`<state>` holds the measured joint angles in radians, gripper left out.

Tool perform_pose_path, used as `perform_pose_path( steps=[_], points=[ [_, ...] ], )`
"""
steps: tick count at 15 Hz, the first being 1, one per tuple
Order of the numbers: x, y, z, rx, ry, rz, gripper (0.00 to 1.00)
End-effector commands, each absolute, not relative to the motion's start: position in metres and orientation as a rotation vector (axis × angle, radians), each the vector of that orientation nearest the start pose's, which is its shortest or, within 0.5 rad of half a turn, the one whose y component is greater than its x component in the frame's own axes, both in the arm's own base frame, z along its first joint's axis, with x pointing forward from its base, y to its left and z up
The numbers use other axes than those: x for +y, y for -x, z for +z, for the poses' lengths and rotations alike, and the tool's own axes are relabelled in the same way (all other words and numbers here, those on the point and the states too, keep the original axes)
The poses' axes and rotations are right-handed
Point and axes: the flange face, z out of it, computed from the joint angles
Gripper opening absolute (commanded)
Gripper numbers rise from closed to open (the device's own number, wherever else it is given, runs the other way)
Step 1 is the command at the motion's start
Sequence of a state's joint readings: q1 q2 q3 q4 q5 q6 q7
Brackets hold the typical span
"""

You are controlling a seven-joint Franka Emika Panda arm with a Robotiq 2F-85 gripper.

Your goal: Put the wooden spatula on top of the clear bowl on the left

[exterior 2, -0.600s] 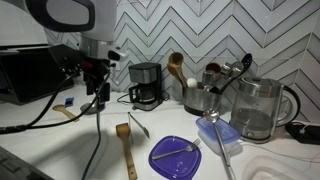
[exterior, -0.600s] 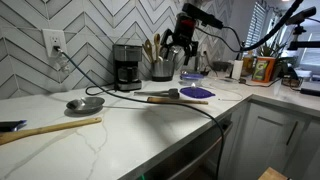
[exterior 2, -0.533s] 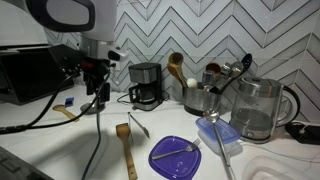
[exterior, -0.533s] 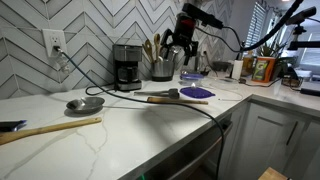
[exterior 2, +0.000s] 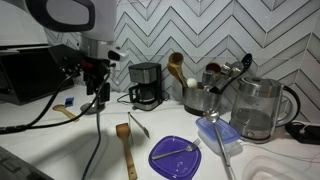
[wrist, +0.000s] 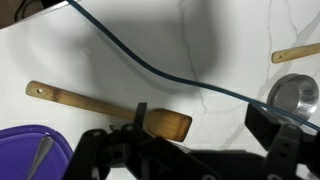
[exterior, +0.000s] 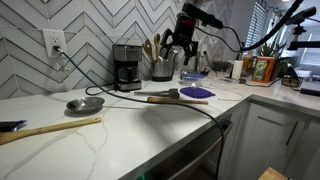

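Note:
Next, I need to move my gripper to the middle of the handle (exterior: 185, 101) (wrist: 83, 102) next to the purple plate and close it there on the wooden spatula.
The wooden spatula (exterior: 160, 98) lies flat on the white counter next to the purple plate (exterior: 196, 92). It also shows in an exterior view (exterior 2: 125, 148) and in the wrist view (wrist: 110, 108), blade toward the middle. The clear bowl (exterior: 192, 76), faintly bluish, sits behind the plate near the utensil holder; in an exterior view (exterior 2: 215, 128) a metal utensil rests across it. My gripper (exterior: 180, 45) hangs well above the counter, open and empty. In the wrist view its fingers (wrist: 185, 138) frame the spatula's blade from above.
A coffee maker (exterior: 127, 65) and a utensil holder (exterior: 162, 65) stand at the tiled wall. A grey metal bowl (exterior: 85, 103) and a long pale wooden stick (exterior: 50, 128) lie on the counter. A kettle (exterior 2: 255, 108) stands by the clear bowl. A dark cable (wrist: 150, 65) crosses the counter.

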<state>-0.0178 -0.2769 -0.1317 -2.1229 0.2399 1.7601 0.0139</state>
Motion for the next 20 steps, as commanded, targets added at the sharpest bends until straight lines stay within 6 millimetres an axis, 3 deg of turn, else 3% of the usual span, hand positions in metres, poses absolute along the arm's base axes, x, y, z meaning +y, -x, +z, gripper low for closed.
perform_pose_path(
  steps=[1, 8, 14, 17, 20],
  points=[
    [-0.050, -0.456, 0.520, 0.119, 2.893, 0.092, 1.00],
    [-0.075, -0.446, 0.507, -0.456, 2.934, -0.008, 1.00],
    [-0.082, -0.433, 0.467, -0.917, 2.960, -0.106, 1.00],
    [-0.089, -0.428, 0.448, -1.067, 2.962, -0.128, 1.00],
    [-0.101, -0.432, 0.430, -1.094, 3.012, -0.187, 1.00]
  ],
)
